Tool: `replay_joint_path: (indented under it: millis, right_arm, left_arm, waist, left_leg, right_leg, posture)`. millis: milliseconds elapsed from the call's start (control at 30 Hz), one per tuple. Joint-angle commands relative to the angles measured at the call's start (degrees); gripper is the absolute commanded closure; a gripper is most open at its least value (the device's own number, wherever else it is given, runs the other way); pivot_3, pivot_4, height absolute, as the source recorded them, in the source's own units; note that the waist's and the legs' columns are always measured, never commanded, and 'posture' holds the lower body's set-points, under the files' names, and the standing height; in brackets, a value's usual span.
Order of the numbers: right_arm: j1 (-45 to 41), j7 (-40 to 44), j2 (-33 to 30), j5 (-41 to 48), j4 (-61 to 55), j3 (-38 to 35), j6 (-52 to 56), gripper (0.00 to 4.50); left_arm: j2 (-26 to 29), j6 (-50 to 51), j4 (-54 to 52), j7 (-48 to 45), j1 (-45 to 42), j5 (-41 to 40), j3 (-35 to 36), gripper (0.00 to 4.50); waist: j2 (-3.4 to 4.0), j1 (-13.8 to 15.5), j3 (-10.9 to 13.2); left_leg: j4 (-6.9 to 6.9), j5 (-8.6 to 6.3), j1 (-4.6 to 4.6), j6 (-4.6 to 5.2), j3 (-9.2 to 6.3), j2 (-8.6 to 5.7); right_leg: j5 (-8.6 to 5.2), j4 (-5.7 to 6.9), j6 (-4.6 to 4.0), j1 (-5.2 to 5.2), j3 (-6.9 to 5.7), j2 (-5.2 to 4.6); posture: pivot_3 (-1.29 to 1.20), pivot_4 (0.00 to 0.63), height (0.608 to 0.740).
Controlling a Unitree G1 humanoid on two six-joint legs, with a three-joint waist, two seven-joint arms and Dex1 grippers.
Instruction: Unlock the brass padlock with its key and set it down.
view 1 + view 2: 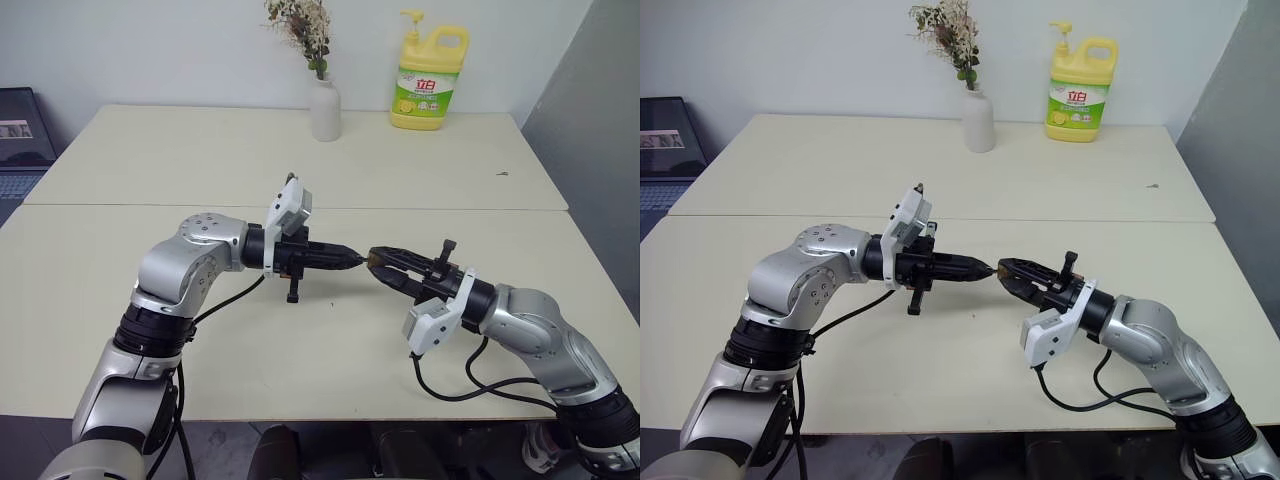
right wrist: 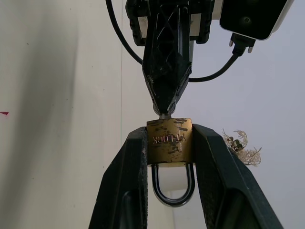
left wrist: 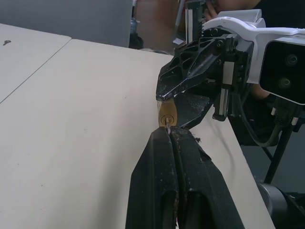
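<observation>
The shackle is between my right gripper's fingers, so the key should be let go by my left gripper, which should then take the padlock's body (image 2: 169, 141) before my right gripper takes the shackle.
The brass padlock (image 2: 169, 140) is held in the air above the middle of the table, its body clamped between the two fingers of my right gripper (image 1: 378, 259). Its silver shackle loop (image 2: 173, 187) hangs back between those fingers. My left gripper (image 1: 351, 257) points straight at the right one, tip to tip, and is shut on the small silvery key (image 3: 168, 128). The key sits in the keyhole on the padlock's (image 3: 167, 118) round brass end face.
A white vase with dried flowers (image 1: 325, 108) and a yellow detergent bottle (image 1: 428, 80) stand at the far edge of the cream table (image 1: 150, 180). A laptop (image 1: 18, 140) sits off the table's left side. A grey wall closes the right side.
</observation>
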Motion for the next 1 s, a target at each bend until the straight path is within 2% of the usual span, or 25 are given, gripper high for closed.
replay_joint_path:
  millis: [33,167,300,433,600,833,933,1000]
  right_arm:
    - [-0.72,0.14,0.56,2.23,-1.19,-1.20,-0.31,3.57]
    - [-0.49,0.46,1.04,2.77,-1.15,-1.24,0.18,3.57]
    - [-0.15,0.85,1.61,3.59,-1.55,-1.18,1.23,3.57]
    - [-0.24,1.10,1.93,4.14,-1.43,-1.25,1.73,3.57]
    - [-0.56,1.43,2.42,4.26,-1.37,-1.11,2.01,3.57]
    - [-0.81,1.86,2.80,4.28,-1.20,-1.23,2.08,3.57]
    - [-0.80,1.93,2.94,4.18,-1.34,-1.13,2.07,3.57]
    - [-0.69,2.02,2.97,4.11,-1.37,-1.11,1.98,3.57]
  left_arm:
    - [-0.69,-4.28,-2.01,-0.62,0.77,1.11,-0.22,4.50]
    - [-1.23,-9.23,-2.46,-0.39,1.57,3.11,-0.04,4.50]
    - [-2.20,-24.22,-2.08,0.55,2.83,10.08,-0.57,4.50]
    - [-3.22,-34.56,0.11,0.96,3.22,14.41,-0.81,4.50]
    - [-4.16,-41.13,2.68,0.63,3.59,16.33,-0.90,4.50]
    - [-4.49,-34.10,2.18,1.14,4.63,13.80,-0.86,4.50]
    - [-4.84,-23.75,1.41,2.59,3.88,9.44,0.37,3.92]
    - [-4.24,-14.65,1.91,3.15,2.85,5.59,1.68,3.29]
  waist:
    - [0.00,0.00,0.00]
    - [0.00,0.03,0.00]
    - [0.00,0.09,0.00]
    - [0.00,0.38,0.00]
    - [0.00,0.69,0.00]
    - [0.00,0.77,0.00]
    - [0.00,0.77,0.00]
    - [0.00,0.76,0.00]
  left_leg:
    - [0.00,0.00,0.00,0.00,0.00,0.00]
    - [0.00,0.00,0.00,0.00,0.00,0.00]
    - [0.00,0.00,0.01,0.00,0.00,0.00]
    - [0.01,0.00,0.01,0.00,0.01,0.00]
    - [0.01,0.00,0.03,0.00,0.03,0.00]
    - [0.01,0.00,0.02,0.00,0.03,0.00]
    - [0.01,0.00,0.02,0.00,0.02,0.00]
    - [0.02,0.00,0.02,0.00,0.00,0.00]
  right_leg:
    - [0.00,0.00,0.00,0.00,0.00,0.00]
    - [0.00,0.00,-0.01,0.01,0.00,0.00]
    - [0.01,0.00,-0.01,0.01,0.00,0.00]
    - [0.01,0.00,-0.02,0.02,0.01,0.00]
    - [0.01,-0.01,-0.01,0.03,0.01,0.00]
    - [0.01,0.00,-0.01,0.03,0.01,0.00]
    - [0.01,0.00,-0.01,0.04,0.00,0.00]
    - [0.01,0.01,0.00,0.04,-0.01,0.00]
  posture:
    - [0.00,0.150,0.740]
    - [0.00,0.150,0.740]
    - [0.00,0.150,0.740]
    - [0.00,0.150,0.740]
    - [0.00,0.150,0.740]
    - [0.00,0.150,0.740]
    - [0.00,0.150,0.740]
    - [0.00,0.150,0.740]
